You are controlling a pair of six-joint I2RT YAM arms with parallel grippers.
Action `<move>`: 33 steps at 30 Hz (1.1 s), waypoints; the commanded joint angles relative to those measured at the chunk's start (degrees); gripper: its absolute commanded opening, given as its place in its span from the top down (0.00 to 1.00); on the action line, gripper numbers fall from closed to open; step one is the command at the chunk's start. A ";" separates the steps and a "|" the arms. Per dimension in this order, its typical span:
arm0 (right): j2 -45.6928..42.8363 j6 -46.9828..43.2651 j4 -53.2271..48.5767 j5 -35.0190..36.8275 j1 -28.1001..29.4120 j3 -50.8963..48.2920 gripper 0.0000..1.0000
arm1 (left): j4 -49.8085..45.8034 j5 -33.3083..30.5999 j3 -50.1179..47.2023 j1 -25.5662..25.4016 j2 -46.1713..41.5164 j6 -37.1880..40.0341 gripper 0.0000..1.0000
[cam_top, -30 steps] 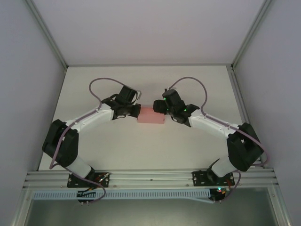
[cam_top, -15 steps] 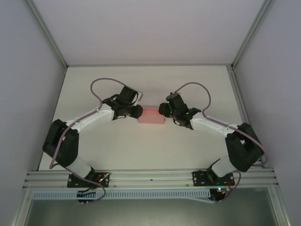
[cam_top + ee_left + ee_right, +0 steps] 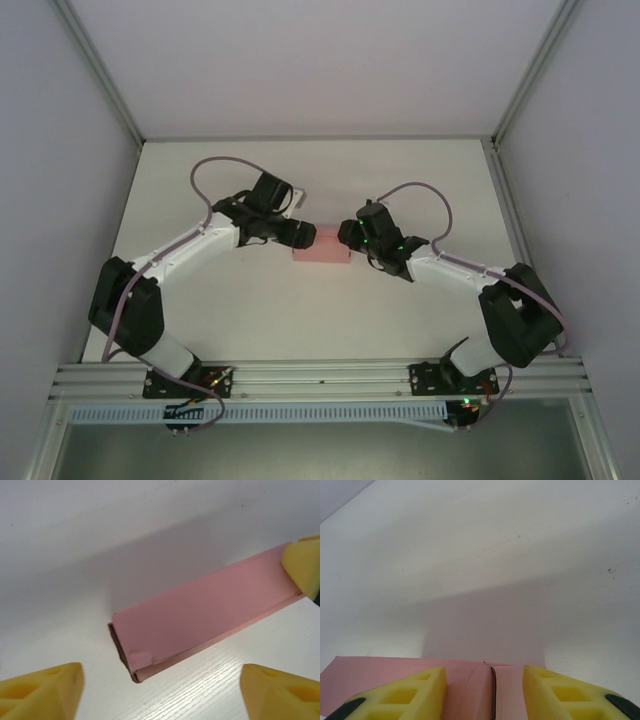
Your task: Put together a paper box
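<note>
The lid's edge shows a dark gap at the end of the box, so my left gripper needs to close around the box's front corner [image 3: 136,675] and squeeze the seam together.
The paper box [image 3: 320,246] is a small pink flat box lying on the white table between the two arms. My left gripper [image 3: 303,235] is at its left end. In the left wrist view the left gripper [image 3: 160,680] stands wide open, and the box's folded end [image 3: 200,615] lies beyond the fingers, untouched. My right gripper [image 3: 347,238] is at the box's right end. In the right wrist view the right gripper [image 3: 484,680] has both yellow pads against pink card [image 3: 470,690], which has a flap seam. One of the right fingers [image 3: 302,567] rests on the box's far corner.
The white table [image 3: 300,180] is enclosed by pale walls with aluminium posts [image 3: 100,70] at the back corners. A metal rail [image 3: 320,378] carrying both arm bases runs along the near edge. Purple cables [image 3: 215,170] loop above each wrist.
My left gripper has opened wide and let go of the box's left end. My right gripper has lowered and narrowed onto the box's right end. The box stays in place.
</note>
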 commanded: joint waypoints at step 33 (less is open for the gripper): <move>2.56 -8.85 22.28 -14.29 -2.58 -18.35 0.75 | 26.96 33.86 -19.90 15.51 9.39 -11.52 0.86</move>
